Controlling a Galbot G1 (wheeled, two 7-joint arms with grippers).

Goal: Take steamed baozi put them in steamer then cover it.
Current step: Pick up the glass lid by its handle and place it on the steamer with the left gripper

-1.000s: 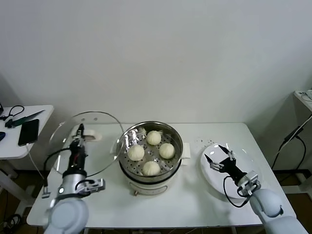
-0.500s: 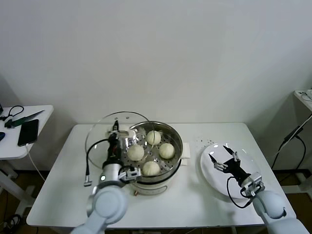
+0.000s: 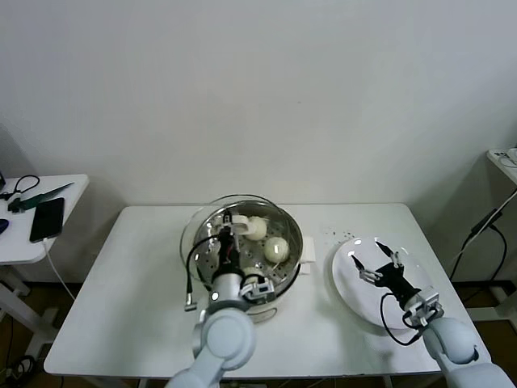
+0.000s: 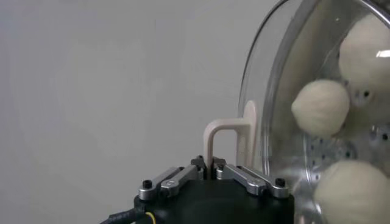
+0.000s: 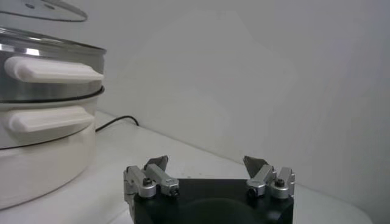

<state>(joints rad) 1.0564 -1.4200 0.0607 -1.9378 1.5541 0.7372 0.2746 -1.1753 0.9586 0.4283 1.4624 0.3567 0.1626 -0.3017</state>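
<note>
The cover, now held tilted just above the basket, will be released by my left gripper centered on the steamer's round rim (image 3: 250, 242) (image 4: 285, 114), so that it closes over the baozi.
The steamer (image 3: 296, 235) stands mid-table on its white pot base (image 5: 36, 159). Two steamed baozi (image 3: 276, 248) show inside it in the head view; my left arm hides the rest. Three baozi (image 4: 321, 108) show through the glass in the left wrist view. My left gripper (image 3: 229, 240) is shut on the white handle (image 4: 226, 137) of the cover (image 3: 199, 232), holding the glass lid tilted just above the basket, offset slightly to its left. My right gripper (image 3: 376, 262) hangs open and empty over the white plate (image 3: 352, 296), to the right of the steamer (image 5: 50, 68).
A small side table (image 3: 16, 242) on the far left carries a black phone (image 3: 47, 218) and tools. A cable (image 3: 485, 242) hangs beyond the table's right edge. The wall stands close behind the table.
My left arm has carried the cover rightward from over the table's left side to above the steamer. The right gripper has shifted only slightly over the plate.
</note>
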